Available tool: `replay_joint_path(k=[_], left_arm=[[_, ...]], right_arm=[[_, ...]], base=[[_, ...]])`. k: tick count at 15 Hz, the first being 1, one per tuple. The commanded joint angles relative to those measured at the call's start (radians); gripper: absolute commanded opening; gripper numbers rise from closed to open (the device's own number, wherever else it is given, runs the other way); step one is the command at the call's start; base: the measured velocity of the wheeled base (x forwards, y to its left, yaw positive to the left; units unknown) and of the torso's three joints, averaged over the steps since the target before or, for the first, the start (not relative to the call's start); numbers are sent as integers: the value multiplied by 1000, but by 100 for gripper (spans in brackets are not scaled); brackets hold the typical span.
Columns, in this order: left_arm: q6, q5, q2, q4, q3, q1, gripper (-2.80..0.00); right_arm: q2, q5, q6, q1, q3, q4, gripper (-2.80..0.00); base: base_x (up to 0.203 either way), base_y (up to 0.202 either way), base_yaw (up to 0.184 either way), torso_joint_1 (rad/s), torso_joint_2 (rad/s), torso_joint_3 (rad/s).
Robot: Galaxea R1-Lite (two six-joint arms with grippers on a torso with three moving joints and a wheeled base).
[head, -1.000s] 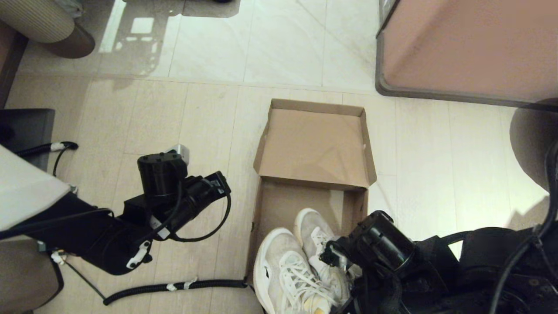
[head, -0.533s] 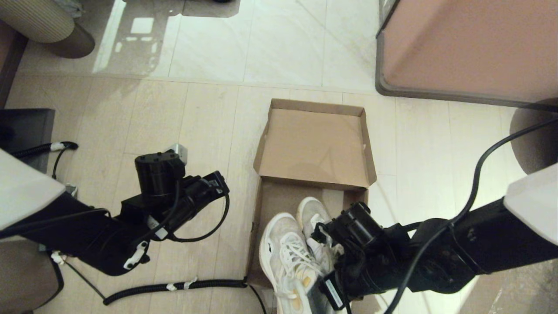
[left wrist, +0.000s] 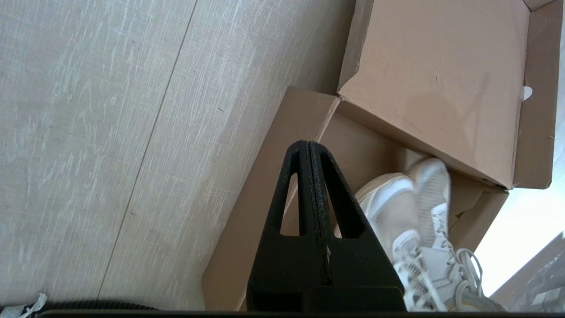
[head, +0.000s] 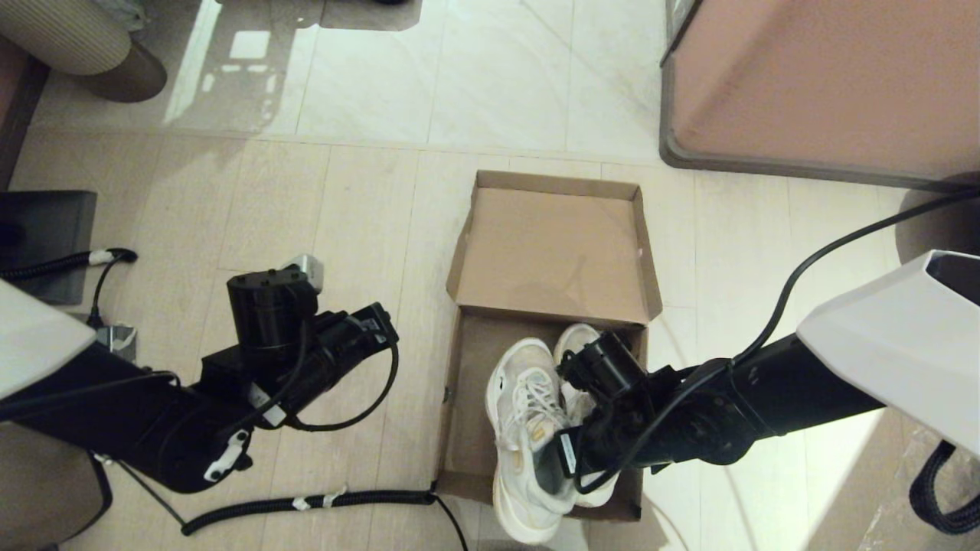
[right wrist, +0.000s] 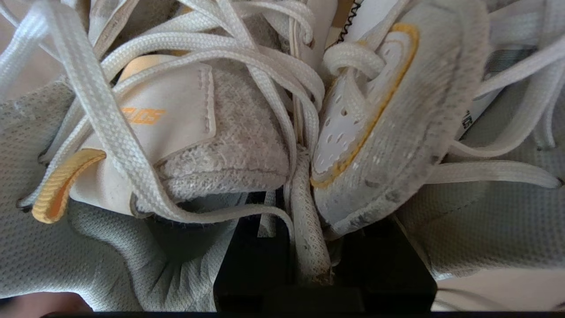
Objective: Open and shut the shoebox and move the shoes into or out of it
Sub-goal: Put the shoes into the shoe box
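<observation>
Next, my right hand sets both white shoes on the middle of the shoebox's bottom (head: 534, 400), toes toward the lid.
The brown cardboard shoebox (head: 464, 398) stands open on the floor, its hinged lid (head: 555, 245) folded back flat behind it. Both white lace-up shoes (head: 527, 405) are side by side in the right half of the box, toes toward the lid, heels overhanging the near wall. My right gripper (head: 559, 448) is shut on the shoes' inner collars, pinched together between its fingers (right wrist: 304, 247). My left gripper (head: 380, 327) hangs shut and empty above the floor left of the box (left wrist: 265, 212); its tip (left wrist: 307, 148) points toward the box's far left corner.
A large pinkish-brown block with a dark rim (head: 827, 84) stands at the far right. A black cable (head: 306, 503) runs across the floor to the box's near left corner. A dark object (head: 46, 229) sits at the left edge.
My right arm has reached forward, carrying both shoes away from me and deeper into the box. The left arm has drifted slightly back and to the left.
</observation>
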Motion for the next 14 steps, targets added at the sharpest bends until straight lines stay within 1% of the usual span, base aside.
replay_joint_path(k=[1, 2, 5, 7, 9, 11, 12, 13, 14], left_arm=[[-3, 1, -3, -5, 2, 0, -280], [-3, 1, -3, -5, 1, 0, -280], [-3, 1, -2, -5, 4, 0, -280], [-3, 1, -3, -3, 9, 0, -280], [-3, 1, -10, -5, 22, 0, -280], [-3, 1, -17, -5, 34, 0, -280], [-3, 1, -22, -3, 36, 0, -280], [-3, 1, -25, -3, 38, 0, -280], [-3, 1, -25, -3, 42, 0, -280]], right_arm=[[12, -18, 123, 30, -20, -1, -280], [24, -20, 169, 36, -35, 0, -280], [72, -50, 246, 35, -118, 2, -280], [113, -75, 260, 29, -165, 3, -280], [136, -98, 264, 28, -179, 2, -280], [175, -159, 264, 22, -206, 1, -280], [184, -170, 262, 17, -219, 1, -280], [184, -171, 262, 6, -226, 1, 0], [182, -171, 255, -2, -227, 0, 0]], base=[[0, 0, 0, 0, 0, 0], [0, 0, 0, 0, 0, 0], [0, 0, 0, 0, 0, 0], [0, 0, 0, 0, 0, 0], [0, 0, 0, 0, 0, 0], [0, 0, 0, 0, 0, 0], [0, 0, 0, 0, 0, 0], [0, 0, 0, 0, 0, 0], [0, 0, 0, 0, 0, 0]])
